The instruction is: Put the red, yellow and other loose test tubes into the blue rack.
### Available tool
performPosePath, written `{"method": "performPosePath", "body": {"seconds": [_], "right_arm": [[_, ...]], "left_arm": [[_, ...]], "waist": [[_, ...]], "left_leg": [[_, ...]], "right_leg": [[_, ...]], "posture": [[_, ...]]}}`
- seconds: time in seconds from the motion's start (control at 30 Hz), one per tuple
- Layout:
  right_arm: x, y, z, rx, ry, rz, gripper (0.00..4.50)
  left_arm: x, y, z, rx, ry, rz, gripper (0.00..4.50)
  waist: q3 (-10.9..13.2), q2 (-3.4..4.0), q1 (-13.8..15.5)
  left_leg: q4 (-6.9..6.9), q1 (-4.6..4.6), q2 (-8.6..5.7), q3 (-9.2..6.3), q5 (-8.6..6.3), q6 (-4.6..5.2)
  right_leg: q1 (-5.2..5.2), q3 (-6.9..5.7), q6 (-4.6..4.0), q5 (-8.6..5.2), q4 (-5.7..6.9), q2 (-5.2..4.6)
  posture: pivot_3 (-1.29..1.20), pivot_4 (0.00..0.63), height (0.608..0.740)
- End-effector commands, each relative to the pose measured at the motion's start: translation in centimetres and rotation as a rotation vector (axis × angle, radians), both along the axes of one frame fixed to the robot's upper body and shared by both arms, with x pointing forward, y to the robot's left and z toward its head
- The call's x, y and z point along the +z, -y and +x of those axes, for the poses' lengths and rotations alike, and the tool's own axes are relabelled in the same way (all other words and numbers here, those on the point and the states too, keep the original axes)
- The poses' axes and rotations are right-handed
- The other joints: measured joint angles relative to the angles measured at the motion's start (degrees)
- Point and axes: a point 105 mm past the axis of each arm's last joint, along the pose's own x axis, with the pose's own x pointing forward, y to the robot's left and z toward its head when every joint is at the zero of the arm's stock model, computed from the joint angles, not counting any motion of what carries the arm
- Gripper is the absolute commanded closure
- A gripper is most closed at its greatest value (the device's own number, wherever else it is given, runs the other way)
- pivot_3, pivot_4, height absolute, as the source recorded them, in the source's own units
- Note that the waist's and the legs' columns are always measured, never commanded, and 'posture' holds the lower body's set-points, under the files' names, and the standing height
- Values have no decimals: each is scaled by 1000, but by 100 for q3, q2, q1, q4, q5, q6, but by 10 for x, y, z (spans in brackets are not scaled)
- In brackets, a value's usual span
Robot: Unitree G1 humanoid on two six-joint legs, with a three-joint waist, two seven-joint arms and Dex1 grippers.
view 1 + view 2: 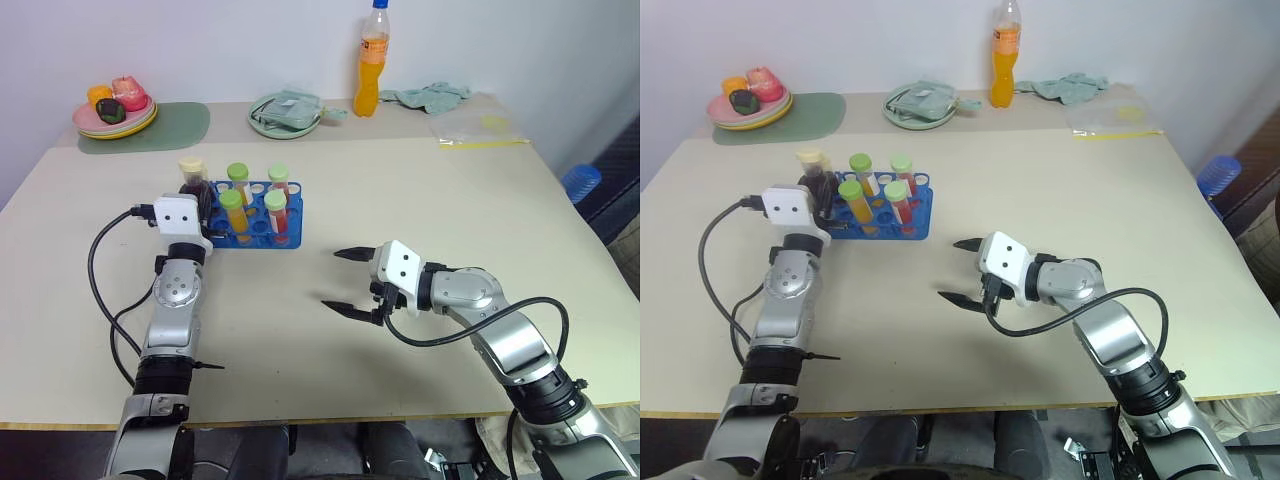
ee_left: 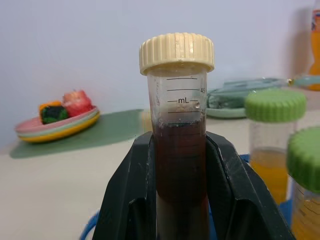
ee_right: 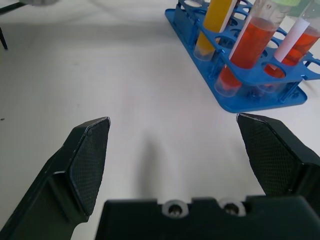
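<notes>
My left gripper needs to let go of the dark purple tube into the blue rack's near corner hole (image 1: 192, 222), which lies to the left of the yellow tube.
The blue rack (image 1: 262, 241) stands on the table left of centre, with several green-capped tubes upright in its holes, among them a yellow one (image 1: 233, 212) and a red one (image 1: 277, 214). My left gripper (image 1: 195, 195) is at the rack's left end, shut on the dark purple tube (image 2: 177, 150) with the cream cap (image 1: 190, 165), which it holds upright. Whether the tube's base sits in a hole is hidden. My right gripper (image 1: 345, 281) hovers open and empty over bare table, right of the rack and nearer to me. In the right wrist view the rack (image 3: 260, 101) lies beyond the right gripper's wide-apart fingers.
Along the table's far edge stand a tall orange drink bottle (image 1: 372, 62), a green dish with a cloth (image 1: 287, 113), a plate of toy fruit (image 1: 115, 110) on a green mat (image 1: 175, 125), a teal cloth (image 1: 432, 95) and a clear bag (image 1: 480, 130).
</notes>
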Motion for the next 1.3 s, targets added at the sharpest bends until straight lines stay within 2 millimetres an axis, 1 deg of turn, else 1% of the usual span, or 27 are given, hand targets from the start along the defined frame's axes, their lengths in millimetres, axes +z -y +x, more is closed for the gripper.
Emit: {"method": "performPosePath", "body": {"seconds": [0.03,0.23,0.47,0.77,1.03,1.1,1.17,1.2,1.27,1.3], "right_arm": [[12,-5,-2,19,52,23,0],[12,-4,-1,14,54,23,0],[11,-3,-2,14,53,20,0],[10,-4,-2,16,49,21,0],[11,-4,-2,14,52,20,0],[11,-4,-3,12,52,21,0],[11,-3,-3,12,53,22,0],[12,-3,-3,10,55,25,0],[15,-2,-2,2,64,37,0],[20,-1,-1,-3,71,47,0]], "left_arm": [[8,1,-1,1,47,4,3735],[-2,-6,-6,26,52,-17,3735],[-2,-14,-8,79,66,14,3735],[-8,-9,-2,55,74,-33,3735],[-15,-11,0,60,96,-72,3735],[-16,-10,-1,52,96,-74,2662],[-16,-11,-3,54,102,-77,1760],[-15,-12,-5,59,109,-78,1210],[-9,-17,-11,64,131,-101,246],[-2,-21,-17,54,151,-112,66]], "waist": [[0,0,-5],[0,0,0],[0,0,1],[-1,0,2],[-1,0,6],[-1,0,5],[-1,0,1],[-1,0,0],[-1,0,-11],[-1,0,-17]], "left_leg": [[0,0,0,-1,0,0],[0,0,0,-3,0,0],[0,0,0,-4,0,0],[1,1,0,-4,0,0],[2,1,0,-3,0,0],[3,1,0,-3,0,0],[3,1,-1,-3,0,0],[3,1,0,-3,0,0],[3,1,0,-4,0,0],[3,1,0,-6,0,0]], "right_leg": [[-1,0,0,0,0,0],[0,0,0,0,0,0],[0,0,0,0,0,0],[1,0,0,0,0,1],[3,-2,0,0,1,1],[4,-2,0,0,1,1],[4,-2,0,0,1,1],[3,-2,0,0,1,1],[2,-2,0,0,1,1],[1,-1,0,0,1,1]], "posture": [[0,150,740],[0,150,740],[0,150,740],[0,150,740],[0,150,740],[0,150,740],[0,150,740],[0,150,740],[0,150,740],[0,150,740]]}}
